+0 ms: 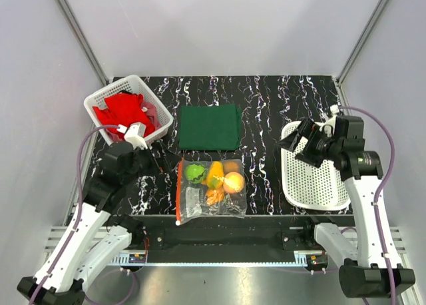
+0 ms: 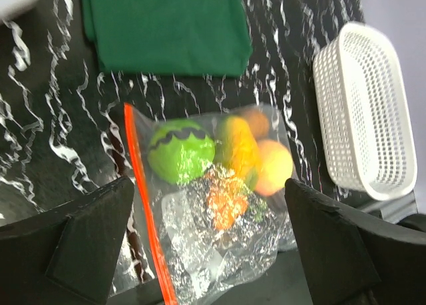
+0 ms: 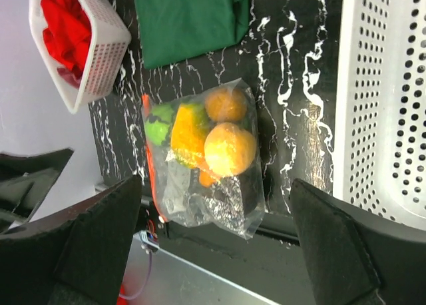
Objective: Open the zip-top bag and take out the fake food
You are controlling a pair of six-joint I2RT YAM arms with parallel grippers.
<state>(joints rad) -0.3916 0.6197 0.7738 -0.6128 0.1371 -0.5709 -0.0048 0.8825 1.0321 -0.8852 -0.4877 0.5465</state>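
The zip-top bag will get my left gripper closing on the middle of the orange-red zip strip [image 1: 178, 189] [image 2: 148, 200], just a bit nearer the front of the table than the green piece.
The clear zip-top bag [image 1: 212, 188] lies flat near the table's front edge, its orange-red zip strip [image 1: 179, 192] along its left side and shut. The fake food is inside: a green piece [image 1: 194, 172], a yellow-orange piece [image 1: 215, 174], a peach-orange ball [image 1: 233, 182] and a carrot-like piece [image 1: 214, 196]. My left gripper [image 1: 158, 161] hovers left of the bag, open and empty; its wrist view shows the bag [image 2: 200, 245] between the fingers [image 2: 86, 245]. My right gripper [image 1: 293, 142] is open and empty, up right of the bag [image 3: 213, 205].
A white basket [image 1: 110, 90] with red cloth stands at the back left. A flat dark green cloth [image 1: 210, 126] lies just behind the bag. A white perforated tray [image 1: 309, 178] sits at the right, under my right arm. The bag's lower corner overhangs the table's front edge.
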